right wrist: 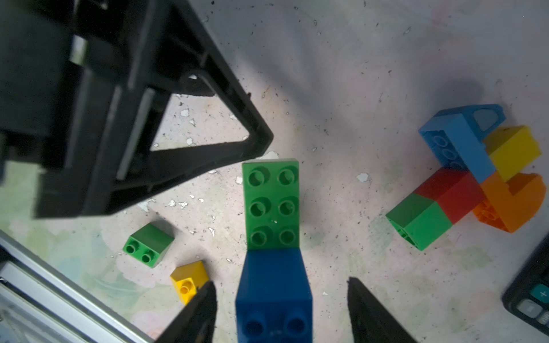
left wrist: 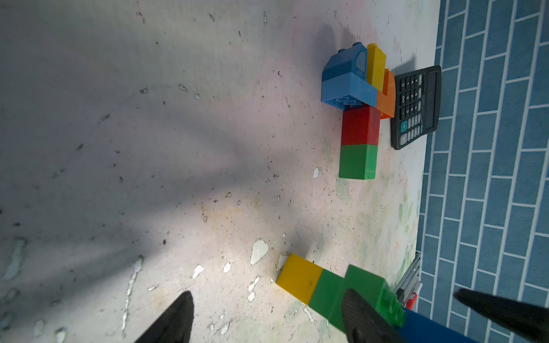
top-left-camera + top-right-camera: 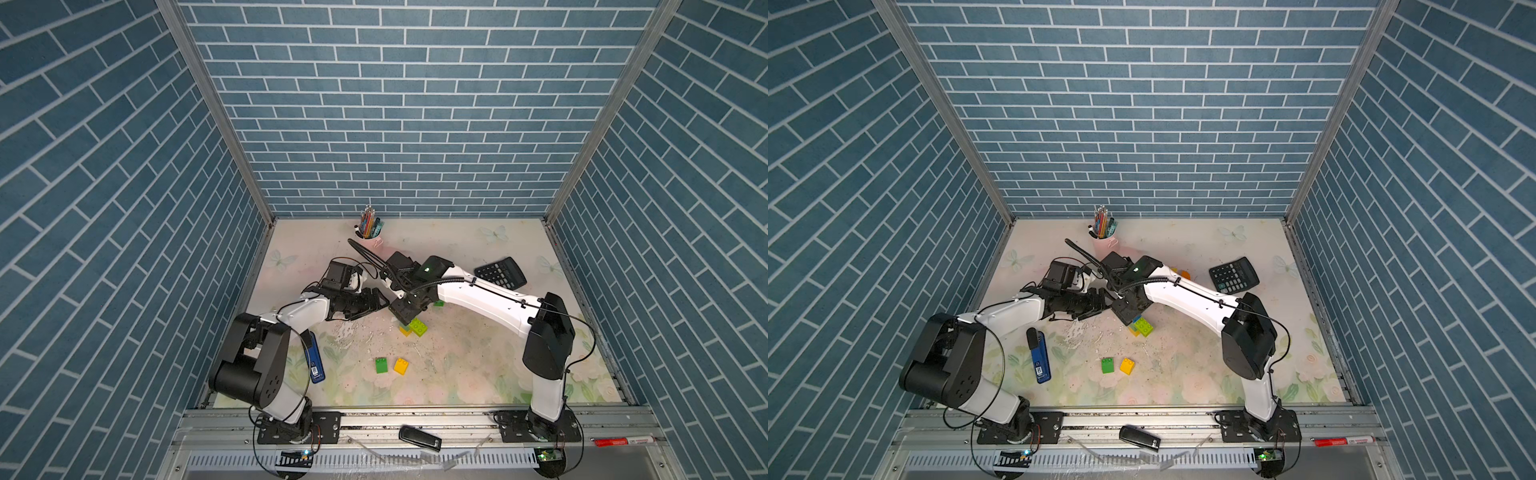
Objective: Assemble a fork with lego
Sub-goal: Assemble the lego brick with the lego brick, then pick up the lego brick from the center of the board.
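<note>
The robot's right gripper should next move to the loose green brick (image 3: 380, 365) (image 1: 148, 244) beside the loose yellow brick and close on the green brick's sides.
A joined lego piece of yellow, green and dark blue bricks (image 2: 326, 292) has its yellow end on the table. My right gripper (image 1: 280, 311) is open around its blue brick (image 1: 273, 285), with a gap on each side. In both top views it shows as lime and yellow (image 3: 417, 327) (image 3: 1143, 326) under the right gripper (image 3: 405, 318). My left gripper (image 2: 270, 320) is open and empty, with one finger (image 2: 365, 317) in front of the green part. A second joined piece of blue, yellow, orange, red and green (image 2: 359, 127) (image 1: 451, 193) lies further off.
A loose green brick (image 3: 382, 365) and a loose yellow brick (image 3: 401, 366) lie toward the front. A black calculator (image 3: 500, 272) sits at the right, a pink pencil cup (image 3: 370, 232) at the back and a blue device (image 3: 314, 361) by the left arm.
</note>
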`<control>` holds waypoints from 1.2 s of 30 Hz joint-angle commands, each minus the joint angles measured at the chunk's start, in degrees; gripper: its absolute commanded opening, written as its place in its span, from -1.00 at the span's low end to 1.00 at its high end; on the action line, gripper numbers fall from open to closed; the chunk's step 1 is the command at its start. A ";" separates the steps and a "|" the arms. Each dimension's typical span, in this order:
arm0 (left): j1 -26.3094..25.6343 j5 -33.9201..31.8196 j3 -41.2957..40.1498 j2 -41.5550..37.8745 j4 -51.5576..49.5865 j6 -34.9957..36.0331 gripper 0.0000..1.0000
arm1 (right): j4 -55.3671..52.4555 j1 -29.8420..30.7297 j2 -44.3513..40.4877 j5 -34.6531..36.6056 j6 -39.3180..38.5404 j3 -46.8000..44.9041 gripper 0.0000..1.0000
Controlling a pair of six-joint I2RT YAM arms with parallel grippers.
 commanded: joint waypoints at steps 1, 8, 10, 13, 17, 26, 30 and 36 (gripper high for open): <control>-0.19 -1.05 0.57 -1.91 -0.85 -0.24 0.61 | 3.53 -0.46 -4.80 4.18 1.67 -0.37 0.46; 0.31 -6.51 -1.84 -8.50 -4.30 -0.18 0.62 | 12.93 3.46 -13.90 7.55 6.04 -10.93 0.15; 0.27 -9.24 -3.31 -11.98 -5.92 0.03 0.62 | 13.71 6.65 -14.73 9.33 7.83 -12.62 0.07; 0.26 -13.79 -5.97 -18.29 -8.80 0.37 0.62 | 15.76 11.16 -14.75 8.42 10.44 -14.11 -0.07; 0.53 -18.18 -11.26 -27.85 -12.34 -1.35 0.64 | 19.87 15.82 -12.48 6.77 14.70 -15.77 -0.21; 9.41 -15.54 -19.85 -43.71 -18.31 -3.91 0.69 | 20.37 20.60 -2.87 8.15 32.21 -15.61 -0.13; 10.00 -17.51 -20.61 -47.24 -17.79 -6.32 0.71 | 19.86 20.86 -0.25 9.51 41.26 -15.70 -0.09; 10.95 -21.81 -21.53 -52.43 -20.75 -8.60 0.73 | 16.70 21.37 4.62 10.97 49.39 -13.59 0.01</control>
